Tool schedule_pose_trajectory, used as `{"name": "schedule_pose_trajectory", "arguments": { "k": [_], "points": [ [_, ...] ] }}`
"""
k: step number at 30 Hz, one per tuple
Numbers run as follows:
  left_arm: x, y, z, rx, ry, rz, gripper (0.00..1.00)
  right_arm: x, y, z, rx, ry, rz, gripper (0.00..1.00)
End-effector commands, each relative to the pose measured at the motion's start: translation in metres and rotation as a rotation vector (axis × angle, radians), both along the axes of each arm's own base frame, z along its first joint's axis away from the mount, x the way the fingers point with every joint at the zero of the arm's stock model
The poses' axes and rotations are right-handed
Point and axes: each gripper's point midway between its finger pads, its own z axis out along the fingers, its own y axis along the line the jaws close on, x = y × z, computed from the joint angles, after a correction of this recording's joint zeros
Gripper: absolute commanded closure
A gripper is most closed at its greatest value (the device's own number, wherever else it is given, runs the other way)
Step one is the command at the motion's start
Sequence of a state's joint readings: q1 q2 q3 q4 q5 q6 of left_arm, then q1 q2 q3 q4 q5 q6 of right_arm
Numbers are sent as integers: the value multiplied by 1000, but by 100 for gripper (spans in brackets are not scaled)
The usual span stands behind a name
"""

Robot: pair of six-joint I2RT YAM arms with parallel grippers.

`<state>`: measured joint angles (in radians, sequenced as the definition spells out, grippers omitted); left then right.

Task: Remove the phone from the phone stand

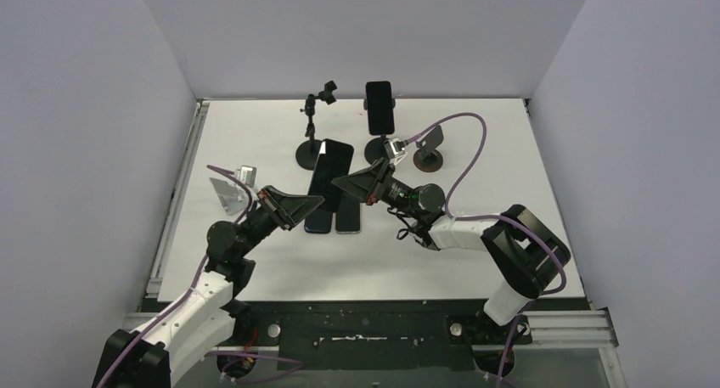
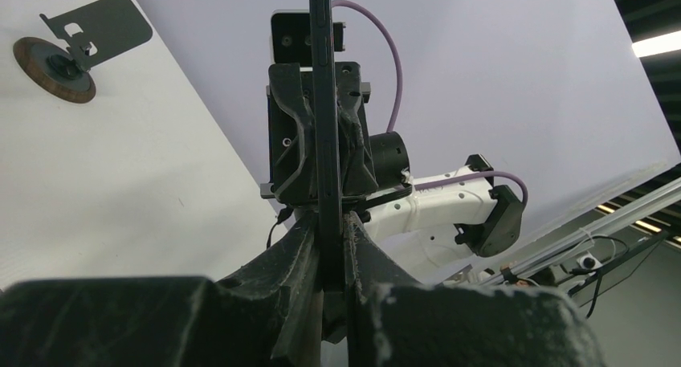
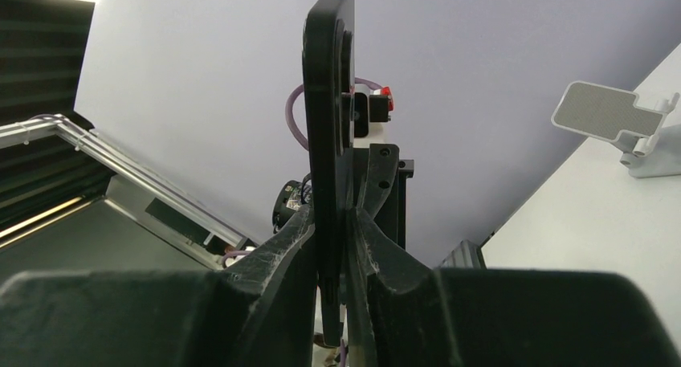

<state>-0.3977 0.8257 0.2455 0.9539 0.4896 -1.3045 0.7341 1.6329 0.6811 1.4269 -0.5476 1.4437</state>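
Next, I let go of the black phone with my right gripper next to the flat phones, in front of the upright phone's stand (image 1: pixel 377 208).
A black phone (image 1: pixel 331 169) hangs above the table's middle, held from both sides. My left gripper (image 1: pixel 316 204) is shut on its near left edge. My right gripper (image 1: pixel 340 183) is shut on its right edge. In the left wrist view the phone (image 2: pixel 324 102) stands edge-on between my fingers (image 2: pixel 293 254), with the right gripper behind it. In the right wrist view the phone (image 3: pixel 328 102) is edge-on between my fingers (image 3: pixel 377 254). A second black phone (image 1: pixel 379 106) stands upright in a stand (image 1: pixel 379 149) at the back.
Two more phones (image 1: pixel 348 220) lie flat under the held one. An empty black stand with a jointed arm (image 1: pixel 309 153) is at back left, another black stand (image 1: pixel 429 156) at back right, also in the left wrist view (image 2: pixel 76 42). A white stand (image 1: pixel 229 193) is at left, also in the right wrist view (image 3: pixel 622 126).
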Motion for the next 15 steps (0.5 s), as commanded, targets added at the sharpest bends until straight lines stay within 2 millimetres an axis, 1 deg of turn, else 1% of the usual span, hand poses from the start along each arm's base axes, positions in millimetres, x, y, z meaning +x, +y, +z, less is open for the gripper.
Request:
{"name": "schedule_pose_trajectory", "arguments": {
  "k": [1,2,7,9,12,13,14,15],
  "points": [
    [-11,3,21,-30,-111,-3,100,-16,-4,35,101,-110,36,98],
    [-11,4,21,-29,-109,2,92,-16,-4,35,99,-110,37,100],
    [-10,7,19,-28,-105,27,63,-16,-8,34,93,-110,30,100],
    [-11,8,19,-22,-108,36,55,-15,-11,34,89,-114,23,100],
    [-11,9,18,-11,-111,44,47,-15,-14,33,75,-121,12,100],
    [-11,9,17,-8,-110,45,29,-15,-16,32,65,-127,8,100],
    [-10,9,16,-6,-110,49,19,-16,-17,33,57,-133,6,100],
    [-10,10,16,-2,-109,55,13,-16,-19,30,37,-143,-1,100]
  ]
}}
